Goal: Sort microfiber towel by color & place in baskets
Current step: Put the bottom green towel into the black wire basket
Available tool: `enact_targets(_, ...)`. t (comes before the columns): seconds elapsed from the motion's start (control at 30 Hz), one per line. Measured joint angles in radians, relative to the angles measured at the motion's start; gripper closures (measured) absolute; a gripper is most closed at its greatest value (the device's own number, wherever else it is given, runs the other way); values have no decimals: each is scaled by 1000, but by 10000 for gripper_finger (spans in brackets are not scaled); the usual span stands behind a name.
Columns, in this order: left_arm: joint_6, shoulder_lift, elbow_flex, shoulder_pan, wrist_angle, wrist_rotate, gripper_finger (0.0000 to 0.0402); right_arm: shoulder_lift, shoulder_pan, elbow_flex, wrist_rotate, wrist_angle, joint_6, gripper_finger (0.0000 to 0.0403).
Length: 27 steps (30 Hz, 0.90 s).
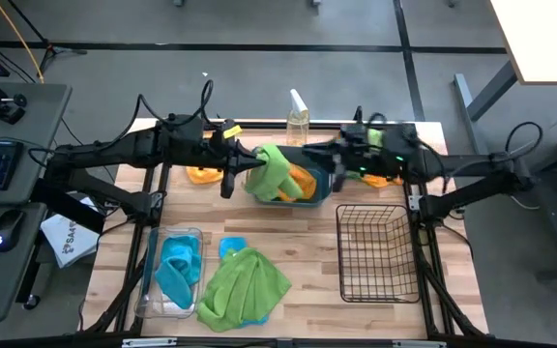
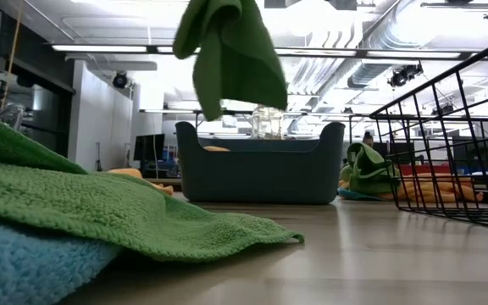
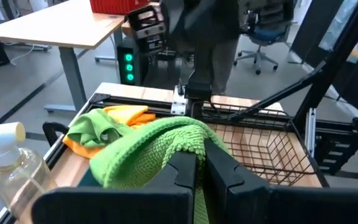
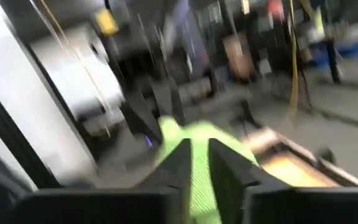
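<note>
The robot's right gripper needs to next grasp the lime green towel's hanging part (image 1: 276, 176) (image 4: 199, 152), just below the left gripper's fingers, above the dark teal tub.
My left gripper (image 1: 245, 164) (image 3: 201, 168) is shut on a lime green towel (image 1: 274, 169) (image 2: 231, 51) above the dark teal tub (image 1: 315, 200) (image 2: 261, 169). An orange towel (image 1: 304, 180) lies inside the tub. My right gripper (image 1: 339, 159) (image 4: 199, 162) hovers at the tub's right end, facing the green towel. The clear bin (image 1: 151, 280) holds blue towels (image 1: 177, 266). Another green towel (image 1: 245, 285) lies spread on the table over a blue one (image 1: 228, 247). The black wire basket (image 1: 380, 253) stands at the right. My left gripper pinches a bunched fold of the green towel (image 3: 182, 146) between its two fingers, coming about level from the table's left. The towel is lifted clear and hangs slack below the fingers, its lower end (image 2: 214, 106) above the tub's rim.
A pale spray bottle (image 1: 298, 121) stands at the far edge behind the tub. Orange towels lie left of the tub (image 1: 201, 175). To its right lies a pile of orange (image 1: 385, 180) and green (image 2: 371, 169). The table's near middle is bare wood (image 1: 312, 280).
</note>
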Motion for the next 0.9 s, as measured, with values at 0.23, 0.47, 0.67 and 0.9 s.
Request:
enact_targets(0.23,31,-28,0,1,-19,-51,401,221,30,418,4,-516,-156,194)
enact_targets(0.47,53,-33,0,1,-19,-86,401,393,60,635,156,-648,-298,94)
enact_targets(0.67,72,-33,0,1,2,-106,401,487,60,707,166,-682,-324,82)
enact_targets(0.9,97,-33,0,1,71,-105,401,533,52,709,201,-668,-263,106)
